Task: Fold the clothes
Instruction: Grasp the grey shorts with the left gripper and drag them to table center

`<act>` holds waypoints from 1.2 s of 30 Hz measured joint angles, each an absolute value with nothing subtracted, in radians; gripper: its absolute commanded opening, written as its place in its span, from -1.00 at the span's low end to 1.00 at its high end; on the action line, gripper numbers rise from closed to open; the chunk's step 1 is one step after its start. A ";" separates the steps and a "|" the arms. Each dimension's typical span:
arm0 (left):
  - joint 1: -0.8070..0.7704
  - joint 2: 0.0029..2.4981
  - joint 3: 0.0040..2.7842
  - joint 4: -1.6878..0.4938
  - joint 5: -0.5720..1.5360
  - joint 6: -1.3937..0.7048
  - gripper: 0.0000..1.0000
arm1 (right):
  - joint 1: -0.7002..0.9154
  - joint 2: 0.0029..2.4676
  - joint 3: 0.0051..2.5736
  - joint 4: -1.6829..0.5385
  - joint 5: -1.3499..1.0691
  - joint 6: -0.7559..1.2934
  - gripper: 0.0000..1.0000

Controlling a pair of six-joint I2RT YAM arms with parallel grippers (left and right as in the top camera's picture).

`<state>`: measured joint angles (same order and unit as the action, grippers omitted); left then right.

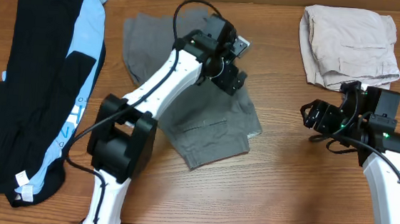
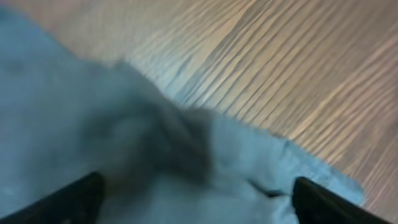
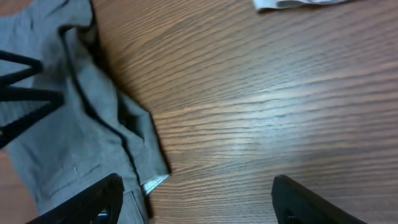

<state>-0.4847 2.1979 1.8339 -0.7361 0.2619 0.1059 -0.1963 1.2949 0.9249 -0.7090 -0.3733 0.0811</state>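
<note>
I should close my left gripper on the top layer's waistband corner (image 1: 245, 148) of the taupe-grey shorts, on the side that faces my right gripper.
The taupe-grey shorts (image 1: 206, 123) lie rumpled at the table's middle. My left gripper (image 1: 233, 77) hovers over their upper right part. In the left wrist view its fingers are spread wide over the blurred cloth (image 2: 124, 155), with nothing between them. My right gripper (image 1: 314, 115) is open and empty above bare wood, right of the shorts. The right wrist view shows the shorts' edge (image 3: 81, 137) at its left. Folded beige shorts (image 1: 348, 45) lie at the back right. Black (image 1: 22, 98) and light-blue (image 1: 84, 38) garments lie at the left.
The wooden table (image 1: 279, 197) runs under everything. A white label (image 1: 23, 195) sticks out of the black garment at the front left. A corner of the beige cloth (image 3: 292, 5) shows at the top of the right wrist view.
</note>
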 measured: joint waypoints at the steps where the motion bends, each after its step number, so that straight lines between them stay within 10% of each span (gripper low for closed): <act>1: -0.484 2.198 1.834 -0.744 0.262 0.102 1.00 | -0.197 1.295 0.925 -0.710 -0.379 0.076 0.61; 15: -0.536 2.149 2.121 -1.365 0.348 0.179 1.00 | -0.163 1.454 0.925 -0.654 -0.438 0.004 0.68; 36: -0.736 2.230 1.857 -1.184 0.093 0.130 1.00 | -0.262 1.490 0.926 -0.540 -0.441 0.157 0.67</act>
<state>-0.7357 2.2299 1.8568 -1.1835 0.0925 0.1299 -0.2615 1.4899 0.9257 -0.5404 -0.4412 0.1570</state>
